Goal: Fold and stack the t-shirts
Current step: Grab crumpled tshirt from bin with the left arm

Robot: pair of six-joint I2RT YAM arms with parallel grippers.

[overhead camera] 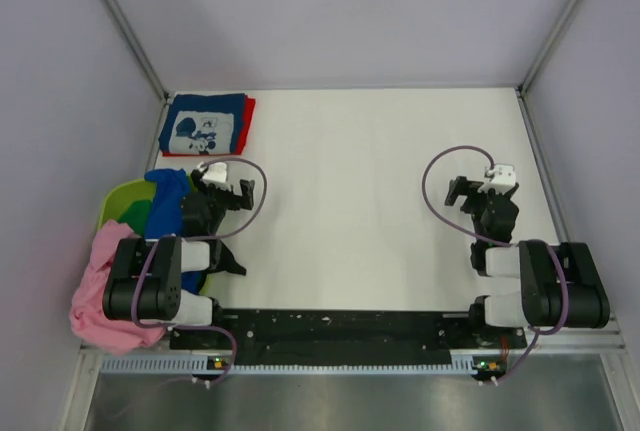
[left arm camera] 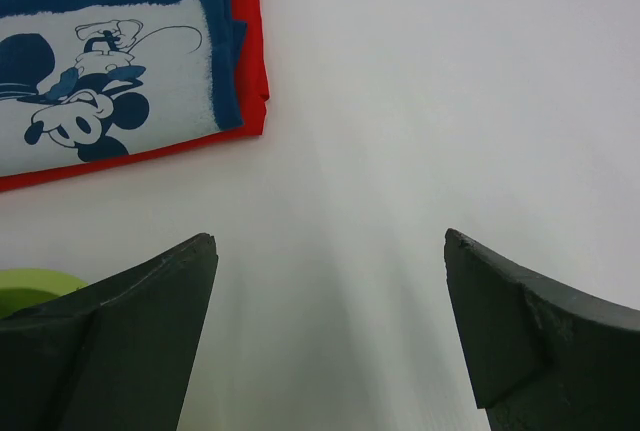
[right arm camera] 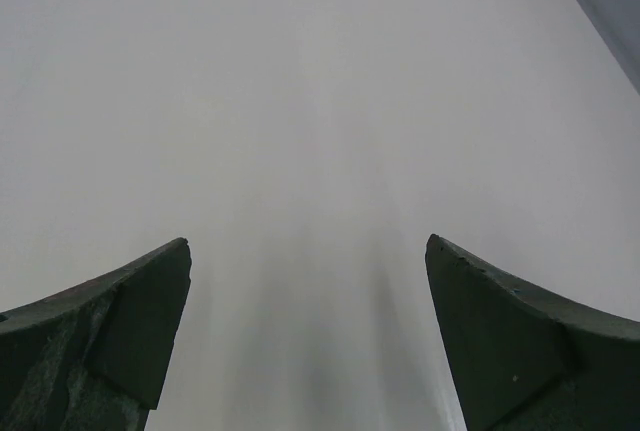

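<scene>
I need to next grab the royal blue t-shirt with my left gripper by its part (overhead camera: 164,211) beside the green t-shirt in the lime-green tub.
A folded navy t-shirt (overhead camera: 204,125) with a white cartoon print lies on a folded red t-shirt (overhead camera: 250,116) at the table's far left; the navy tee (left arm camera: 110,61) and the red tee (left arm camera: 250,41) also show in the left wrist view. A royal blue t-shirt (overhead camera: 168,201), a green one (overhead camera: 135,213) and a pink one (overhead camera: 100,281) are heaped at the lime-green tub (overhead camera: 120,196). My left gripper (overhead camera: 228,189) is open and empty beside the heap, its fingers (left arm camera: 130,321) over bare table. My right gripper (overhead camera: 478,194) is open and empty, its fingers (right arm camera: 520,331) over bare table.
The white table (overhead camera: 380,201) runs from the stack to the right wall. Grey walls stand on the left, back and right. A black rail (overhead camera: 340,329) with both arm bases runs along the near edge. The tub's rim (left arm camera: 30,283) shows at the left wrist view's edge.
</scene>
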